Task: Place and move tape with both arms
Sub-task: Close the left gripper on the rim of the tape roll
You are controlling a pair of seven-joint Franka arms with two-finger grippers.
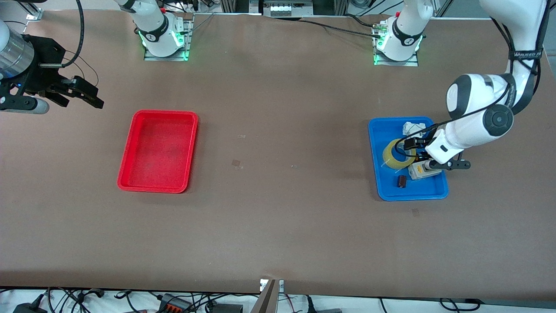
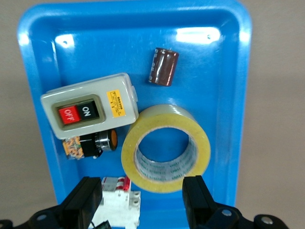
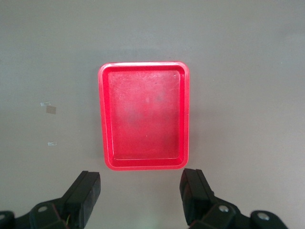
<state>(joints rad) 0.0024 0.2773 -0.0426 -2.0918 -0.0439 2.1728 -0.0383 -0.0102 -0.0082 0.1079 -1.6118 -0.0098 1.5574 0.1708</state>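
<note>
The yellowish tape will have one finger of my left gripper inside its hole as that gripper closes on the tape's side (image 1: 412, 149) (image 2: 135, 172) nearest the white circuit breaker.
The tape (image 1: 391, 159), a yellowish roll, lies flat in the blue tray (image 1: 412, 195) toward the left arm's end of the table. My left gripper (image 1: 412, 145) hangs open and empty over that tray, just above the tape. In the left wrist view the tape (image 2: 164, 117) lies just ahead of the open left gripper (image 2: 143, 200), apart from both fingers. My right gripper (image 1: 87, 93) is open and empty, held in the air over bare table near the right arm's end, beside the red tray (image 1: 126, 167). The right wrist view shows the red tray (image 3: 102, 119) ahead of the open right gripper (image 3: 140, 195).
The blue tray (image 2: 38, 62) also holds a grey ON/OFF switch box (image 2: 90, 112), a brown cylinder (image 2: 163, 67), a black push button (image 2: 97, 143) and a white circuit breaker (image 2: 119, 202). The red tray holds nothing. Small tape scraps (image 1: 236, 163) lie mid-table.
</note>
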